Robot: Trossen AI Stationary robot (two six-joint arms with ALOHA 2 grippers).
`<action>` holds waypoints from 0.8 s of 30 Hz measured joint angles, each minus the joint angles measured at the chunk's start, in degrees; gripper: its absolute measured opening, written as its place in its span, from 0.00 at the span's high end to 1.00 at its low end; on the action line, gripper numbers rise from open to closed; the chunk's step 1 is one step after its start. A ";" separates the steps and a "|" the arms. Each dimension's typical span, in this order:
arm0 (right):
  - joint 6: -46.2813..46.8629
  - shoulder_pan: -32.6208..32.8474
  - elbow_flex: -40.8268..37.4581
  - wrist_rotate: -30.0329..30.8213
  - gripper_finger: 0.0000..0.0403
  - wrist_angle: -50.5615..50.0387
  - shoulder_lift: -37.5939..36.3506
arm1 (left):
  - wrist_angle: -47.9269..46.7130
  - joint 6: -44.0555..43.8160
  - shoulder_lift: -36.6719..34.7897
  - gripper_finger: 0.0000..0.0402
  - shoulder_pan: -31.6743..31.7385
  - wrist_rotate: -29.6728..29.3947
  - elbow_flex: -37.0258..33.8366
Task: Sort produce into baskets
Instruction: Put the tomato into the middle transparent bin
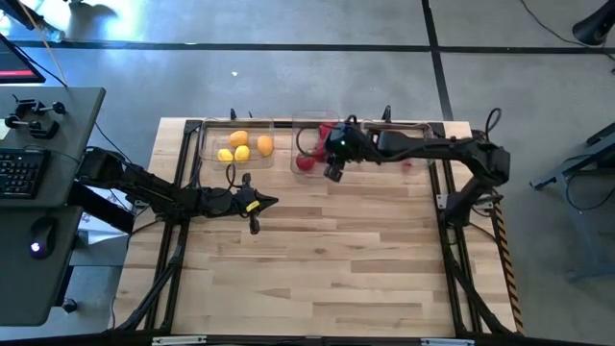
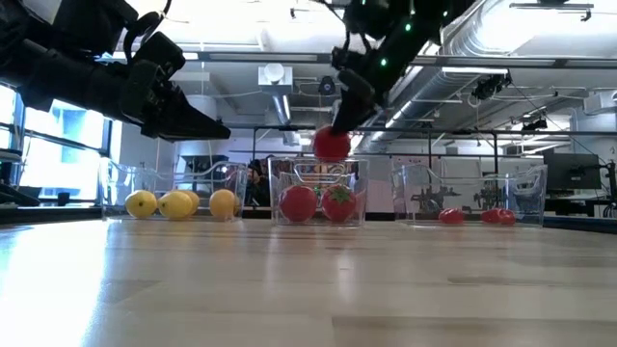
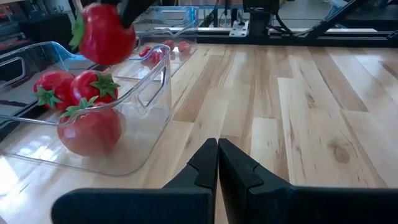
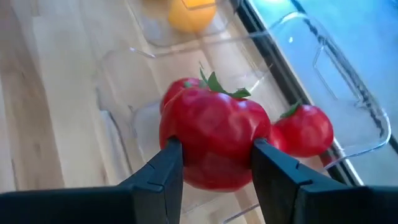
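Note:
Next, my right gripper drops the red fruit, now held above that bin, in the middle clear bin (image 1: 322,162), next to the red fruit that is nearest the tabletop.
My right gripper (image 2: 334,130) is shut on a round red green-topped fruit (image 2: 332,145), held above the middle clear bin (image 2: 318,214). That bin holds several more red fruits (image 3: 87,106). The left bin (image 1: 213,152) holds several yellow lemon-shaped fruits (image 1: 240,146). The right bin (image 2: 525,193) holds tiny red berries (image 2: 477,216). My left gripper (image 1: 259,205) is shut and empty, above the table on the near side of the left bin. It also shows in its wrist view (image 3: 217,158). My right gripper pinches the red fruit by two opposite sides (image 4: 186,146) between its two fingers (image 4: 165,168). The fingers come from above, slanting down. The fruit hangs below them, clear of the bin and of the fruits in it, with its green leaves (image 4: 217,84) away from the wrist.
The three bins stand in a row along the table's far edge. The wooden tabletop (image 1: 327,259) stretches from the bins to the near edge. A desk with a keyboard (image 1: 19,173) stands beyond the table's left side.

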 joint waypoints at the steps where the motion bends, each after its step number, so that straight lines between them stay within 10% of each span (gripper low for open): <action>1: 0.02 -0.70 0.00 -0.53 0.65 0.00 0.46 | -0.02 0.00 0.00 1.00 0.00 0.00 0.00; 24: -6.03 -5.44 0.00 -8.27 0.65 -1.14 8.05 | -0.07 0.04 -0.01 1.00 -0.01 0.00 0.01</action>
